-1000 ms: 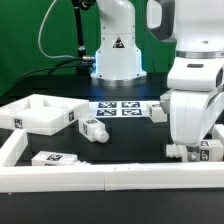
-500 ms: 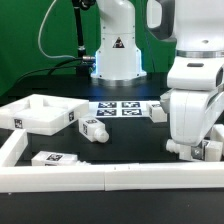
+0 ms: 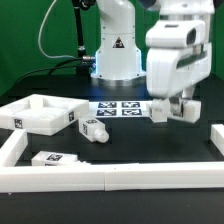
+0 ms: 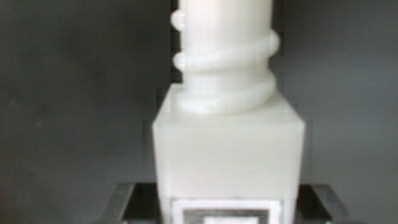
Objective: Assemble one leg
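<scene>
The white leg, now held above the table, will be released by my gripper on the table [image 3: 197,113] between the white tagged part and the side fence.
My gripper [image 3: 181,101] is shut on a white leg [image 3: 188,108] and holds it above the table at the exterior view's right. In the wrist view the leg [image 4: 222,140] fills the middle, square-bodied with a threaded round end pointing away from the gripper [image 4: 219,206]. The dark fingers [image 4: 135,200] press on both of its sides. The square white tabletop part [image 3: 40,113] lies at the exterior view's left. Two more legs lie loose on the table, one in the middle [image 3: 93,128] and one at the front left [image 3: 55,158].
The marker board [image 3: 118,108] lies in front of the arm's base. Another white tagged part [image 3: 159,113] lies just beside it, under the hand. A low white fence [image 3: 100,179] runs along the front and sides of the table.
The gripper has risen from the table's front right corner and moved to the exterior view's left, carrying the leg up off the table.
</scene>
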`<state>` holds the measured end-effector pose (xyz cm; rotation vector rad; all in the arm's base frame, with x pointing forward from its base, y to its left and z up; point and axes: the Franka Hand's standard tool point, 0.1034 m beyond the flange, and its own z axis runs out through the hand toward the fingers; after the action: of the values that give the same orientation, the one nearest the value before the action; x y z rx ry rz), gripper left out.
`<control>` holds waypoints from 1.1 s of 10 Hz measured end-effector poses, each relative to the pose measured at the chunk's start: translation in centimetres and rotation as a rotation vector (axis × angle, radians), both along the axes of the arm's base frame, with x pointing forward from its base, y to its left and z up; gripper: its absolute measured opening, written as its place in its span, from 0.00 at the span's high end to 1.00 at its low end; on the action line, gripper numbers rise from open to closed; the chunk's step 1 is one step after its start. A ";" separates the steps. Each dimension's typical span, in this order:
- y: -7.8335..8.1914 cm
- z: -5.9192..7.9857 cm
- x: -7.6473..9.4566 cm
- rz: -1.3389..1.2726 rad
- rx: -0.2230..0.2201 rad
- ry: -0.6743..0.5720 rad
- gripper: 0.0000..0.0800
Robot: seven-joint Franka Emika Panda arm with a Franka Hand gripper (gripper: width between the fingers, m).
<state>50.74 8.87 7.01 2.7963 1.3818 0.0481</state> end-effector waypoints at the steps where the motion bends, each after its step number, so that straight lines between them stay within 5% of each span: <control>1: 0.0 0.5 0.6 0.008 0.002 -0.015 0.65; 5: 0.6 0.0 -0.1 -0.055 0.011 -0.020 0.65; 8: 5.3 -3.0 -8.2 -0.124 0.065 -0.031 0.65; 9: 6.6 -4.2 -9.6 -0.121 0.073 -0.022 0.65; 11: 6.4 -5.0 -9.7 -0.117 0.070 -0.012 0.65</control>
<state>41.02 15.27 2.00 2.9232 1.2343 0.1126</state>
